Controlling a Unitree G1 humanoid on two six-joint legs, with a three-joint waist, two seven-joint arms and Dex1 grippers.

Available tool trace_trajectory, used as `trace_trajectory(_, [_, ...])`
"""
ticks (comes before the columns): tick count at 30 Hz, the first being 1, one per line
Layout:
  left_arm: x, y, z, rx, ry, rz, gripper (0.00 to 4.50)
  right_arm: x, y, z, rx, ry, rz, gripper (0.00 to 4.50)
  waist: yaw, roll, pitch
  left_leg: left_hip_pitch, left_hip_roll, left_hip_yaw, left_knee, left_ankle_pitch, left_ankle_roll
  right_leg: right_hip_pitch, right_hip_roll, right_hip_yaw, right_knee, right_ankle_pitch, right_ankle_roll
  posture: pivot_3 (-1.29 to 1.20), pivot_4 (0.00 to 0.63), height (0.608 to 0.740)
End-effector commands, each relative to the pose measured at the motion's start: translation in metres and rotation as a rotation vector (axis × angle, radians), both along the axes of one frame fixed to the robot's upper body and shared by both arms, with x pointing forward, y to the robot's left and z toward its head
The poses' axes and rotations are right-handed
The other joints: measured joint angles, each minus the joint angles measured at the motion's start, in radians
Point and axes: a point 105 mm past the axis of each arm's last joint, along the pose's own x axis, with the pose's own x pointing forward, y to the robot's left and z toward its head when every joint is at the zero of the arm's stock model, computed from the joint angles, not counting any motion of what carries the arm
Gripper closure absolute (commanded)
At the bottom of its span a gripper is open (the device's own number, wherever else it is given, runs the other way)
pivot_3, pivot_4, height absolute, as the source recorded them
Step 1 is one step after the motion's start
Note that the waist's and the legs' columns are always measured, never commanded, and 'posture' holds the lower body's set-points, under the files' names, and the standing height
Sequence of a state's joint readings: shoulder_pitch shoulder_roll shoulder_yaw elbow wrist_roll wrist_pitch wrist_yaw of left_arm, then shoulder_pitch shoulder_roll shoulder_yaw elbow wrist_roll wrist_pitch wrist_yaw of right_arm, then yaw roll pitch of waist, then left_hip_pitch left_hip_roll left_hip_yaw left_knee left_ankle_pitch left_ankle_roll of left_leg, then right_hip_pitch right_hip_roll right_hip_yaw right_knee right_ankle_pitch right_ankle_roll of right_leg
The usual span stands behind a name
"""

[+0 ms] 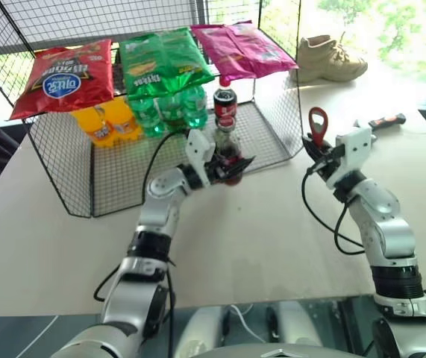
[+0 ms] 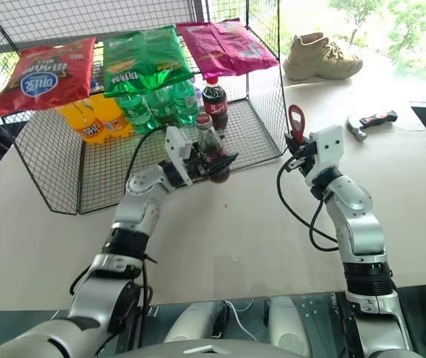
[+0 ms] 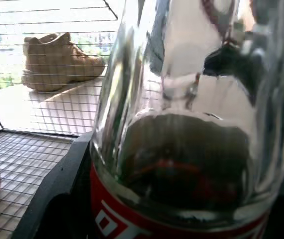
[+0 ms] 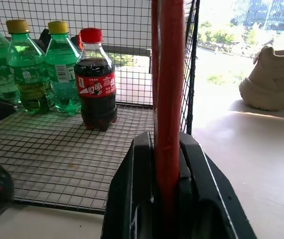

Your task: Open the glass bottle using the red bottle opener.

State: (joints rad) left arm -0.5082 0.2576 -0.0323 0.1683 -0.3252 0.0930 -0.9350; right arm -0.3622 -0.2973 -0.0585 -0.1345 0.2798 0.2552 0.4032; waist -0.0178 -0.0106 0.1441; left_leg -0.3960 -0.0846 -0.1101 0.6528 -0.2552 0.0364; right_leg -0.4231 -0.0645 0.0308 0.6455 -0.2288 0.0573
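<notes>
I am holding the glass bottle low at its label with my left gripper, far below the cap, so next I put it down and grip it nearer the neck point(image 2: 207, 134) first.
The glass bottle point(image 1: 228, 151) stands upright at the front edge of the wire rack, dark drink inside and a small cap point(image 1: 224, 127) on its neck. My left gripper point(image 1: 231, 168) is shut on its lower body; the left wrist view shows the glass and red label point(image 3: 181, 124) close up between the fingers. The red bottle opener point(image 1: 318, 124) points upward from my right gripper point(image 1: 318, 154), which is shut on its lower end and held above the table to the right of the bottle. In the right wrist view the opener point(image 4: 167, 89) rises between the black fingers point(image 4: 132, 199).
The wire rack point(image 1: 116, 183) holds a plastic cola bottle point(image 1: 224, 107), green bottles point(image 1: 169, 112) and orange bottles point(image 1: 108, 123), with snack bags point(image 1: 67, 74) on top. A beige shoe point(image 1: 328, 60) and an orange-and-black handled tool point(image 1: 383, 121) lie at the far right.
</notes>
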Motion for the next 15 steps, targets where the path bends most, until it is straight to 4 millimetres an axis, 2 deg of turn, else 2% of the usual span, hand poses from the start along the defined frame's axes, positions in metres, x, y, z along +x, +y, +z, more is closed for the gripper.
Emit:
trace_trajectory(1, [-0.019, -0.010, 0.015, -0.023, -0.039, -0.061, 1.69, -0.002, -0.002, 0.015, 0.012, -0.063, -0.010, 4.50, 0.003, 0.000, 0.000, 0.000, 0.000, 0.000, 0.000, 0.000, 0.000, 0.000, 0.000, 0.000, 0.000, 0.000, 0.000, 0.00, 0.150, 0.740])
trace_trajectory(6, [-0.028, -0.013, -0.005, 0.010, 0.015, -0.067, 1.69, -0.002, -0.002, 0.014, 0.013, -0.061, -0.009, 4.50, 0.004, 0.000, 0.000, 0.001, 0.000, 0.000, 0.000, 0.000, 0.000, 0.000, 0.001, 0.000, 0.000, 0.000, 0.000, 0.00, 0.150, 0.740])
trace_trajectory(15, [-0.031, -0.013, -0.019, 0.019, 0.030, -0.044, 1.69, -0.001, -0.003, 0.015, 0.010, -0.061, -0.009, 4.50, 0.005, 0.000, 0.000, 0.001, 0.000, 0.000, 0.000, 0.000, 0.000, 0.000, 0.000, 0.000, 0.000, 0.000, 0.000, 0.00, 0.150, 0.740])
